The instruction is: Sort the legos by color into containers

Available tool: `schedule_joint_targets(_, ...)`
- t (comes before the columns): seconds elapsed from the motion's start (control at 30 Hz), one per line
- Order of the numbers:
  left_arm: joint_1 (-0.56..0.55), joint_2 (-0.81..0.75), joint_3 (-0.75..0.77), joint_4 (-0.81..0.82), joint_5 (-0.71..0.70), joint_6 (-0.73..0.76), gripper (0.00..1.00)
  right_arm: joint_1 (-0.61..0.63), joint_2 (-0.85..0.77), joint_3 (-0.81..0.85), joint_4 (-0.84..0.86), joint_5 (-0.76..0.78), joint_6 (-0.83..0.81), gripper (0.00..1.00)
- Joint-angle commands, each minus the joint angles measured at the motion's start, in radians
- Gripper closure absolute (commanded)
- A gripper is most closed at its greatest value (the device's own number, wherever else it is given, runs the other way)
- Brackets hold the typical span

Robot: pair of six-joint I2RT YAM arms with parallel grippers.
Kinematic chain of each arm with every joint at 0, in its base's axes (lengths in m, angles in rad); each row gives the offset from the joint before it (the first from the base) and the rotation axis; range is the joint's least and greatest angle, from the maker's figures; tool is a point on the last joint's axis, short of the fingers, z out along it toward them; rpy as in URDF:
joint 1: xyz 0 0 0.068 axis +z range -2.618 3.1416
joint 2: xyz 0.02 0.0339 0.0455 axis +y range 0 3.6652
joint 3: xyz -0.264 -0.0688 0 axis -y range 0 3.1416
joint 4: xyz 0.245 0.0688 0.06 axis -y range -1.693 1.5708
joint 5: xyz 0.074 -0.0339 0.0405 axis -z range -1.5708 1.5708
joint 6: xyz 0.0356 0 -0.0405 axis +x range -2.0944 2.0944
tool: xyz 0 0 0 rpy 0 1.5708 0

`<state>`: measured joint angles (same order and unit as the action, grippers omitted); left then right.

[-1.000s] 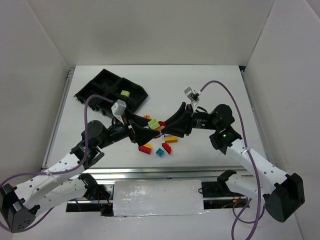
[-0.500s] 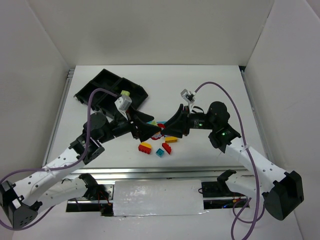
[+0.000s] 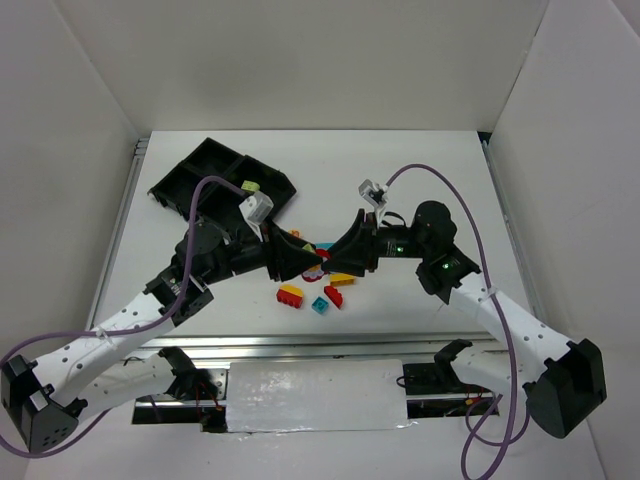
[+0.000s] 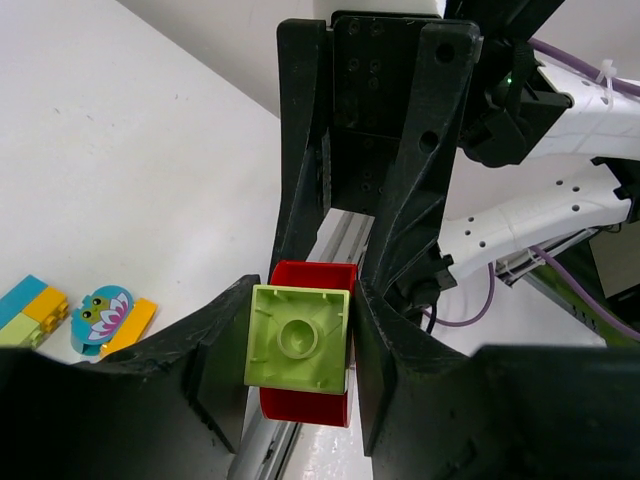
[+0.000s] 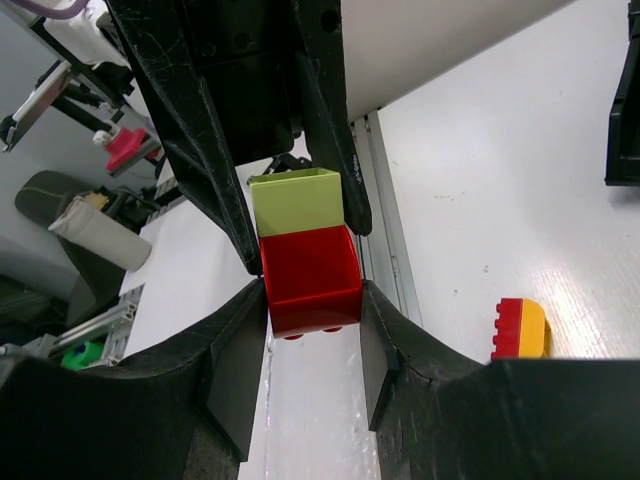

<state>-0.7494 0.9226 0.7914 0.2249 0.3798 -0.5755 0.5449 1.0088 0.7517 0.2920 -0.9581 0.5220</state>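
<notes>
My left gripper should release its pale green brick in the black tray's compartment point(image 3: 275, 191), next to the other pale green brick.
A pale green brick point(image 4: 298, 337) is joined to a red brick point(image 5: 310, 280), and the pair hangs above the table's middle point(image 3: 320, 254) between the two arms. My left gripper point(image 4: 300, 345) is shut on the green half. From the other side my right gripper point(image 5: 312, 300) is shut on the red half. The two grippers meet tip to tip in the top view, the left gripper point(image 3: 303, 263) and the right gripper point(image 3: 332, 258). The black tray point(image 3: 200, 172) lies at the back left with a pale green brick point(image 3: 248, 186) in one compartment.
Loose bricks lie below the grippers: a red and yellow one point(image 3: 291, 295), a teal one point(image 3: 320, 305), a red one point(image 3: 333, 296) and a yellow-orange one point(image 3: 342, 279). A teal, yellow and green brick point(image 4: 30, 310) and a teal printed piece point(image 4: 105, 308) lie nearby.
My left gripper has moved right to the pair held by the right gripper and has gone from open to shut on its green half. The right gripper has barely moved.
</notes>
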Motion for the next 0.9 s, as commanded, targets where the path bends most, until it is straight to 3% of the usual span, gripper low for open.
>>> schedule_joint_targets(0.0,0.002,-0.010,0.035,0.039,-0.015,0.031,0.49,0.006,0.019,0.025,0.054,-0.054,-0.005,1.00)
schedule_joint_targets(0.1,0.002,-0.016,0.037,0.044,0.016,0.035,0.48,0.006,0.014,0.028,0.046,-0.064,-0.017,1.00)
schedule_joint_targets(0.13,0.002,-0.016,0.037,0.045,0.022,0.037,0.53,0.004,0.011,0.028,0.039,-0.062,-0.025,1.00)
schedule_joint_targets(0.2,0.002,-0.019,0.035,0.050,0.044,0.039,0.65,0.003,-0.001,0.028,0.032,-0.062,-0.036,1.00)
schedule_joint_targets(0.23,0.002,-0.021,0.035,0.051,0.050,0.040,0.81,0.003,-0.003,0.029,0.030,-0.065,-0.039,1.00)
schedule_joint_targets(0.27,0.002,-0.021,0.035,0.051,0.054,0.040,0.90,0.004,-0.007,0.032,0.023,-0.070,-0.046,1.00)
schedule_joint_targets(0.33,0.002,-0.024,0.039,0.053,0.060,0.042,1.00,0.003,-0.009,0.035,0.012,-0.079,-0.059,1.00)
schedule_joint_targets(0.73,0.021,-0.014,0.120,0.015,0.172,0.060,1.00,-0.062,-0.012,0.015,-0.070,-0.255,-0.221,1.00)
schedule_joint_targets(0.87,0.050,0.007,0.143,0.004,0.202,0.055,1.00,-0.103,-0.010,-0.027,0.045,-0.269,-0.153,1.00)
